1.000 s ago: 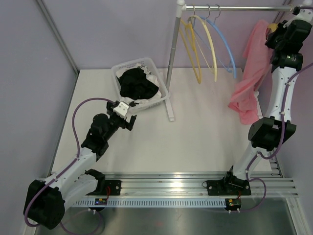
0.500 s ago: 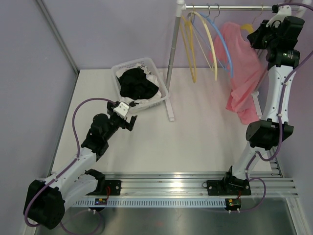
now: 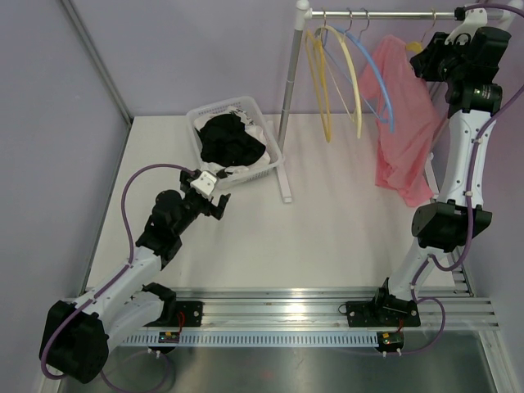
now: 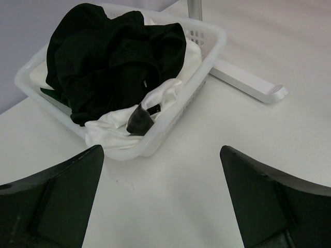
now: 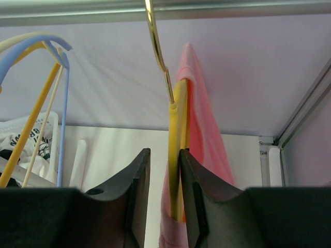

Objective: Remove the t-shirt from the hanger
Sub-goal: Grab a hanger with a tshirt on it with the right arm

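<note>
The yellow hanger has my open right gripper low on it, so next I open wider, move up and grip just below the gold hook [image 5: 174, 109] before I lift the hanger off the rail.
A pink t-shirt [image 3: 401, 123] hangs on a yellow hanger [image 5: 176, 155], whose gold hook [image 5: 158, 46] sits over the clothes rail [image 3: 385, 13]. High at the right end of the rail, my right gripper [image 3: 426, 61] is open around the hanger, below its neck. In the right wrist view that gripper [image 5: 164, 152] shows the hanger resting against the right finger, with a gap to the left finger. The t-shirt [image 5: 201, 119] drapes behind. My left gripper [image 3: 214, 196] stands wide open over the table beside the basket; the left wrist view shows this gripper [image 4: 161, 152] with nothing between its fingers.
A white basket [image 3: 274, 151] of black and white clothes stands at the back left of the table. Bare yellow [image 3: 327, 82], cream [image 3: 354, 74] and blue [image 3: 383, 90] hangers hang left of the t-shirt. The rack's pole [image 3: 291, 98] rises to the right of the basket.
My right gripper carried the hanger and t-shirt left along the rail, then its jaws parted. The t-shirt swung left and now hangs straight. The left arm stayed still.
</note>
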Tool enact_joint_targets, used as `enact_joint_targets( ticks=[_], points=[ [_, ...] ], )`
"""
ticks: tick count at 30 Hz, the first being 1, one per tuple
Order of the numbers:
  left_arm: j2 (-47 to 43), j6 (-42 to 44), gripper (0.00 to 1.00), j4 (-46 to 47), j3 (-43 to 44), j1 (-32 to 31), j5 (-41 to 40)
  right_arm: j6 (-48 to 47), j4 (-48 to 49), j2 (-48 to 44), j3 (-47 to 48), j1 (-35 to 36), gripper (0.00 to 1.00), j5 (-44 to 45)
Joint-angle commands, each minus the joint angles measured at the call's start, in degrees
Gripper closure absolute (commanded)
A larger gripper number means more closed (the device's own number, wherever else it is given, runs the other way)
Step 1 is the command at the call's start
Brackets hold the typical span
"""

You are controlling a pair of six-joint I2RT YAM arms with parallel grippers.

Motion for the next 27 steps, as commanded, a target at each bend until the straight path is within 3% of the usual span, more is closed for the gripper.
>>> enact_joint_targets(
  ticks=[1,8,21,27],
  points=[
    [0.38,0.9,0.01,2.1,1.36,0.02,1.59,3.03,6.3,-3.04,-0.66,0.46,0.64,1.46],
    [0.29,1.52,0.01,1.58,1.36,0.02,3.0,6.2,14.82,-3.31,-4.0,0.55,0.66,4.19],
    [-0.24,1.61,0.01,1.58,1.1,0.02,3.62,3.3,13.78,0.12,0.2,3.98,0.65,12.98],
    [-0.15,1.61,0.01,1.49,1.18,0.02,3.71,2.16,10.79,1.7,3.02,4.86,0.54,15.78]
  ],
)
